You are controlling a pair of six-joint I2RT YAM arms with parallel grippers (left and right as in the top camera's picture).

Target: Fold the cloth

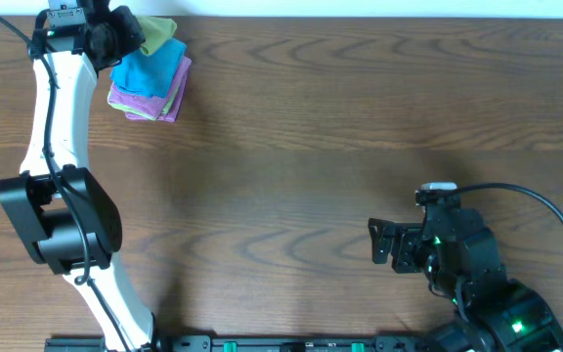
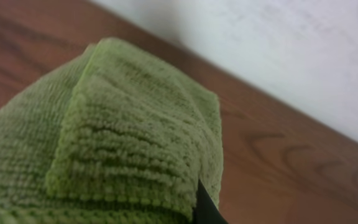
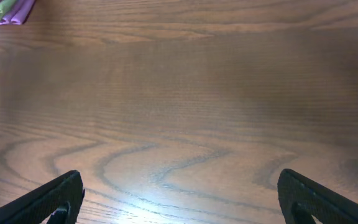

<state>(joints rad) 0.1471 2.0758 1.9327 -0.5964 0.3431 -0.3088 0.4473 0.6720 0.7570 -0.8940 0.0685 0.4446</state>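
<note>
My left gripper needs to release the lime-green cloth on top of the blue cloth (image 1: 147, 56) near the far edge of the table.
The cloth (image 1: 157, 33) is lime-green terry, bunched in folded layers at the table's far left, resting partly on a blue cloth. My left gripper (image 1: 125, 35) is right beside it and shut on it. In the left wrist view the cloth (image 2: 129, 137) fills the lower left of the frame in stacked folds, and only one black fingertip (image 2: 205, 206) shows, at the cloth's lower edge. My right gripper (image 1: 379, 242) rests near the front right, far from the cloth. Its jaws stand open over bare wood with nothing between them (image 3: 179, 199).
A bright blue cloth (image 1: 154, 70) lies on a purple cloth (image 1: 150, 103) just under and in front of the green one. The purple cloth (image 3: 8, 9) also shows in the top left corner of the right wrist view. A pale wall (image 2: 278, 50) borders the table's far edge.
</note>
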